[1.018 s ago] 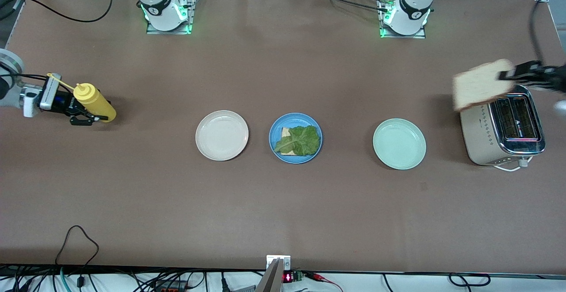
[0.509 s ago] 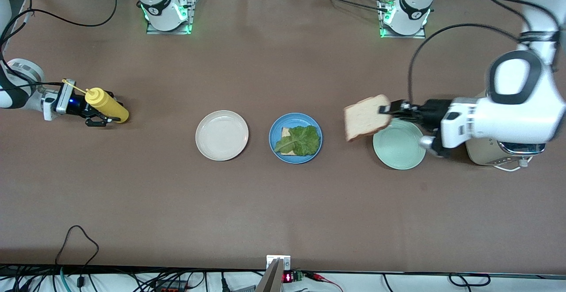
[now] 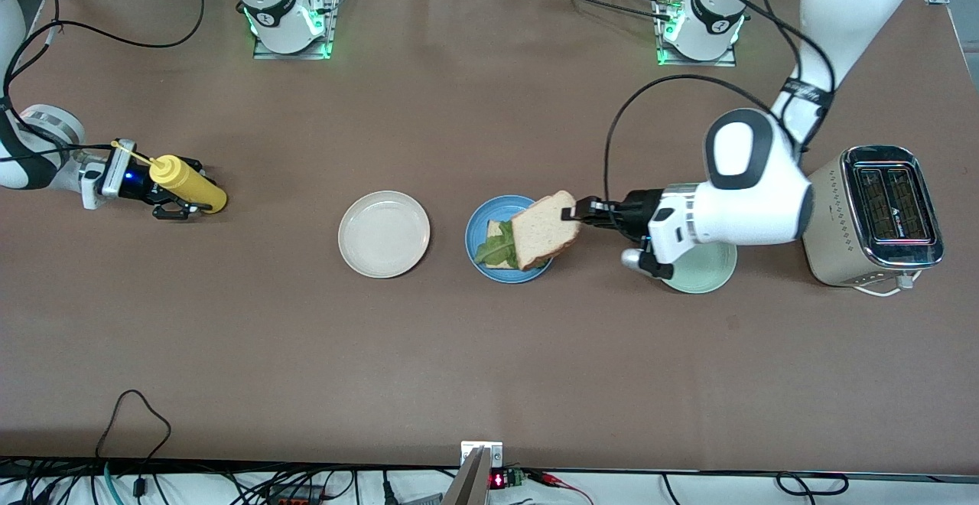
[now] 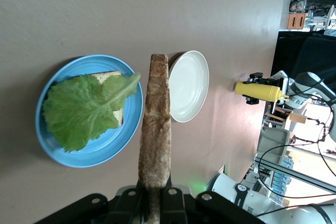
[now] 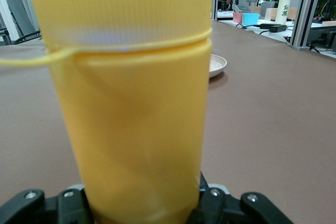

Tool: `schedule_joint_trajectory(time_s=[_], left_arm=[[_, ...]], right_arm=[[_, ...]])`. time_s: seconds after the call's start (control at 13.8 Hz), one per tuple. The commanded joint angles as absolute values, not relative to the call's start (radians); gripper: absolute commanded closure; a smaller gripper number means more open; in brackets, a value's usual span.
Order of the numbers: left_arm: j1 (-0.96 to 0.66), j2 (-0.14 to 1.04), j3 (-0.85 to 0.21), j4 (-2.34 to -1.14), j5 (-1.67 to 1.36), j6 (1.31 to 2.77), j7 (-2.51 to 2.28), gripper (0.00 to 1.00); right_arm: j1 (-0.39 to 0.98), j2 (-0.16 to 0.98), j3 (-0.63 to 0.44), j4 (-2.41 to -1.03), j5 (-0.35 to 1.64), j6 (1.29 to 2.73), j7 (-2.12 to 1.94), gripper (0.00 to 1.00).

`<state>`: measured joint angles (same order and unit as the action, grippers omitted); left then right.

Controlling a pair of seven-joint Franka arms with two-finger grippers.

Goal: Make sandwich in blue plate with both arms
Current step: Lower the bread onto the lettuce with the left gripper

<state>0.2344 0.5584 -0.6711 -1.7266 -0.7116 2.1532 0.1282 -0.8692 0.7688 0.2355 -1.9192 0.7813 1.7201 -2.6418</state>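
The robot's left gripper needs to release the second bread slice, still tilted over the plate's side, flat on the green lettuce leaf in the blue plate (image 3: 514, 235) (image 4: 90, 110).
The blue plate (image 3: 473, 233) holds a bread slice (image 3: 497, 227) with a green lettuce leaf (image 3: 493, 250) on it. My left gripper (image 3: 572, 213) is shut on the crust edge of a second bread slice (image 3: 544, 229). That slice hangs tilted over the side of the plate toward the left arm's end. In the left wrist view the held slice (image 4: 156, 129) stands edge-on from my left gripper (image 4: 156, 195), beside the lettuce (image 4: 84, 111) and plate (image 4: 113, 145). My right gripper (image 3: 177, 193) is shut on a yellow squeeze bottle (image 3: 200, 195) at the right arm's end of the table; the bottle (image 5: 139, 103) fills the right wrist view.
A cream-white plate (image 3: 384, 233) lies beside the blue plate toward the right arm's end. A mint-green plate (image 3: 707, 275) lies toward the left arm's end, partly under the left arm. A toaster (image 3: 879, 214) stands beside it. Cables run along the table's front edge.
The left arm has swept the bread slice from above the toaster, past the mint-green plate, to over the blue plate. The right gripper has carried the yellow bottle slightly toward the plates.
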Motion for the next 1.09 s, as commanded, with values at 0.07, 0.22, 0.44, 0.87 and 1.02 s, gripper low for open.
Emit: schedule_joint_trajectory(time_s=[0.07, 0.22, 0.44, 0.87, 1.02], left_arm=[[0.212, 0.647, -0.675, -1.712, -0.736, 2.201, 0.144, 1.00], [0.172, 0.676, -0.675, -1.715, -0.736, 2.253, 0.144, 1.00], [0.135, 0.707, -0.675, -1.715, -0.736, 2.286, 0.144, 1.00], [0.135, 0.790, -0.672, -1.717, -0.736, 2.312, 0.209, 1.00], [0.135, 0.805, -0.672, -1.715, -0.736, 2.313, 0.209, 0.97]], right_arm=[[-0.899, 0.782, 0.255, -1.905, 0.798, 1.697, -2.640, 0.36], [-0.900, 0.787, 0.255, -1.905, 0.799, 1.697, -2.637, 0.00], [-0.908, 0.792, 0.253, -1.905, 0.799, 1.700, -2.634, 0.00], [-0.951, 0.787, 0.245, -1.896, 0.789, 1.694, -2.634, 0.00], [-0.954, 0.785, 0.203, -1.864, 0.776, 1.675, -2.637, 0.00]])
